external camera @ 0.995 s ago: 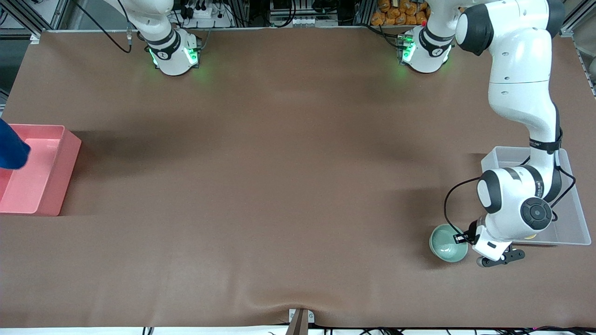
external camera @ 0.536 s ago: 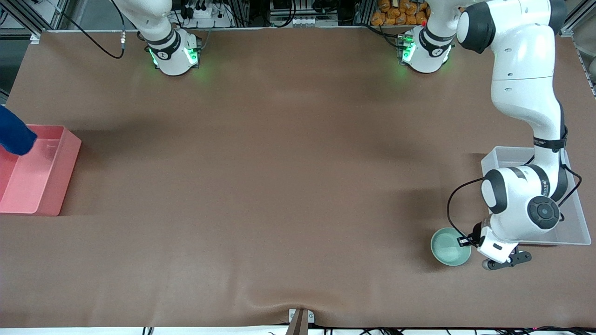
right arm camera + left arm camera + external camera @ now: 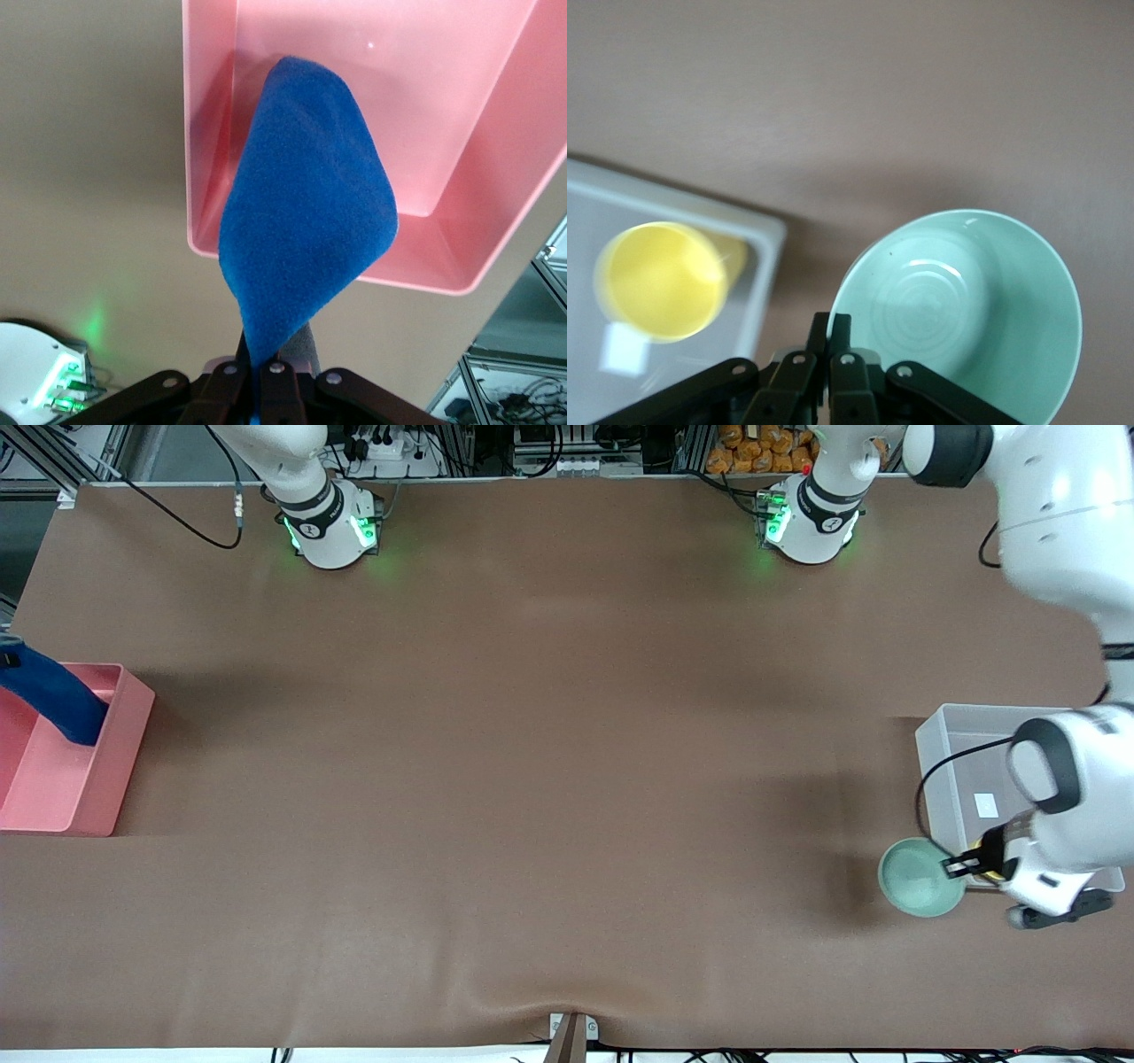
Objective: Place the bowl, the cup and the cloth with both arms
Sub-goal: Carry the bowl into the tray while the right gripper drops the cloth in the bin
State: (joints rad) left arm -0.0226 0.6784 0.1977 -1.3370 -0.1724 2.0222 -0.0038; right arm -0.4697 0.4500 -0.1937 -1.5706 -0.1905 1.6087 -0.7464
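I should have my left gripper let go of the mint-green bowl inside the clear bin point(image 3: 980, 776), next to the white label and away from the yellow cup.
My left gripper point(image 3: 957, 863) point(image 3: 830, 324) is shut on the rim of the mint-green bowl point(image 3: 917, 879) point(image 3: 966, 301). It holds the bowl in the air, just outside the corner of the clear bin point(image 3: 930, 753) point(image 3: 757, 235). The yellow cup point(image 3: 656, 282) stands upright inside that bin. In the front view the left arm hides most of the cup. My right gripper point(image 3: 270, 350) is shut on a corner of the blue cloth point(image 3: 53, 700) point(image 3: 306, 221). The cloth hangs down, and its lower end dips into the pink bin point(image 3: 124, 726) point(image 3: 425, 133).
The pink bin sits at the right arm's end of the brown table, the clear bin at the left arm's end. A white label point(image 3: 985, 804) lies on the clear bin's floor. A metal bracket point(image 3: 571, 1035) juts from the table's front edge.
The left arm has lifted the bowl and carried it toward the clear bin. The right arm has swung the cloth over the pink bin, and its end now hangs inside.
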